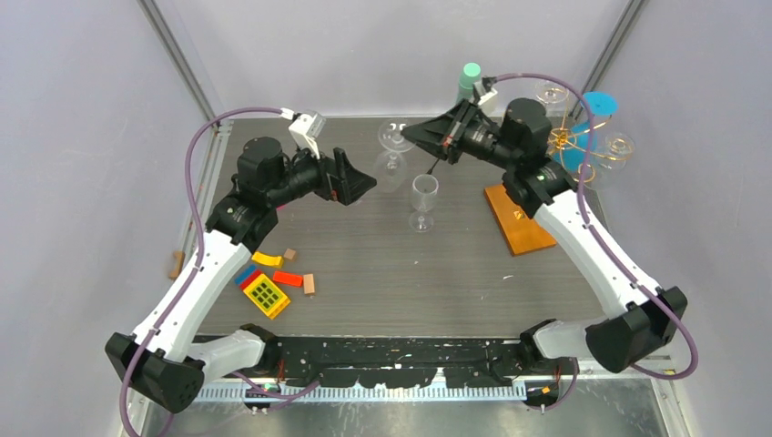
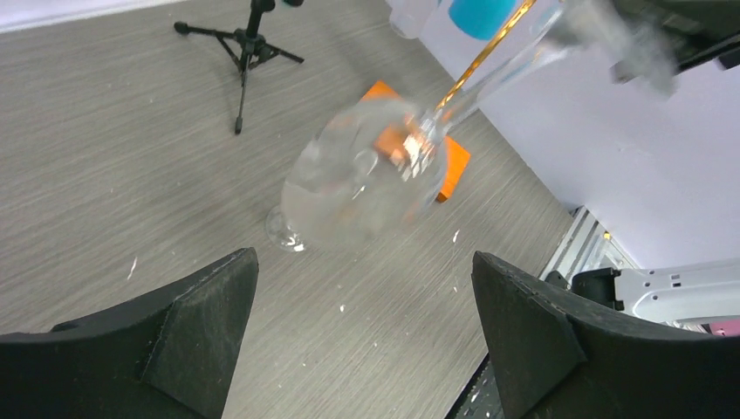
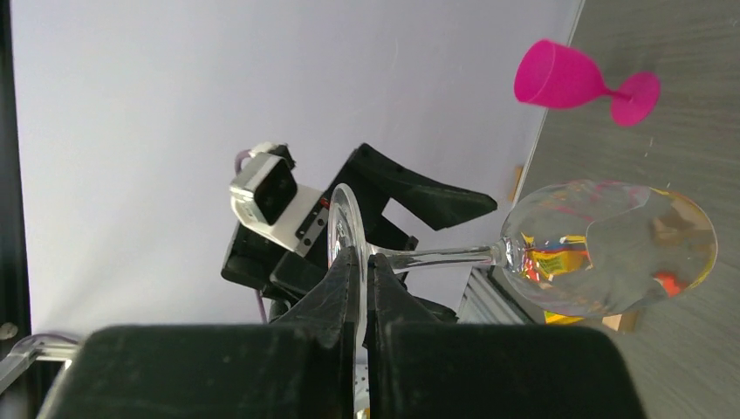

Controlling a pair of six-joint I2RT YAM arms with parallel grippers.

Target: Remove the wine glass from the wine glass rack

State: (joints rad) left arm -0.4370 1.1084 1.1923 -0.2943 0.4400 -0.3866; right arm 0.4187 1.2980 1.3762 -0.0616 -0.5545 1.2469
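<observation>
I will take the wine glass's stem (image 3: 445, 258) with my left gripper before my right gripper takes the wine glass's rim, because my right gripper holds the glass's foot, which must face down.
My right gripper (image 3: 362, 257) is shut on the round foot of a clear wine glass (image 3: 611, 249), which hangs upside down in the air with its stem upright. From above, the right gripper (image 1: 411, 135) holds that wine glass (image 1: 392, 157) over the table's far middle, well left of the wine glass rack (image 1: 572, 146). The rack's gold wire arms carry other clear glasses (image 1: 619, 150) above its wooden base (image 1: 517, 218). My left gripper (image 1: 364, 187) hangs open just left of the held glass. In the left wrist view the blurred bowl (image 2: 366, 188) sits beyond the wide-apart fingers (image 2: 218, 297), untouched.
A second clear glass (image 1: 423, 198) stands upright on the table below the held one. A pink goblet (image 3: 576, 78) stands on the table. Coloured toy blocks (image 1: 269, 287) lie at the near left. A black tripod (image 2: 244, 52) with a mint cylinder (image 1: 471, 77) stands at the back.
</observation>
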